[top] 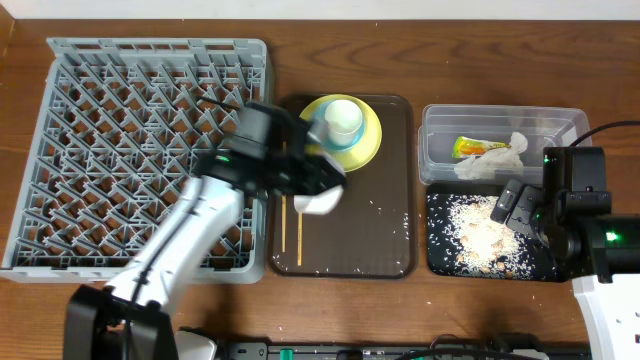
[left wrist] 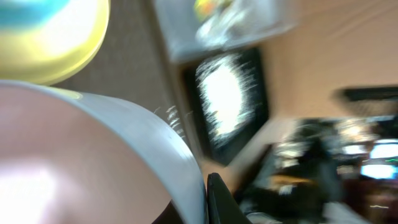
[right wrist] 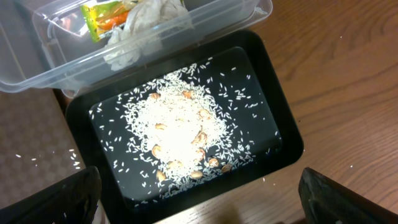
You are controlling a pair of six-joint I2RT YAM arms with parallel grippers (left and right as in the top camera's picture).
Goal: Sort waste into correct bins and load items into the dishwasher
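Observation:
Next, I release the white bowl from my left gripper on the grey dish rack's wires (top: pixel 227 109), near the edge facing the yellow plate.
My left gripper (top: pixel 325 186) is shut on the rim of the white bowl (top: pixel 322 203), which it holds tilted over the brown serving tray (top: pixel 372 240). In the left wrist view the bowl (left wrist: pixel 93 162) fills the lower left, with one dark finger (left wrist: pixel 221 202) pressed against its wall. Behind it, a white cup (top: pixel 343 120) stands in a light-blue dish on the yellow plate (top: pixel 373 140). Chopsticks (top: pixel 290 235) lie on the tray's left side. My right gripper (right wrist: pixel 199 208) hangs open over the near edge of the black tray (right wrist: pixel 283 134), which holds rice (right wrist: pixel 177 134). A snack wrapper (right wrist: pixel 102 14) and a tissue (right wrist: pixel 143 25) lie in the clear tub (right wrist: pixel 205 22).
The grey dish rack (top: pixel 120 150) fills the left of the table, and my left arm crosses its right edge. A few rice grains (top: pixel 405 218) are scattered on the brown tray's right side. The clear tub (top: pixel 560 125) stands behind the black tray (top: pixel 440 255) at right.

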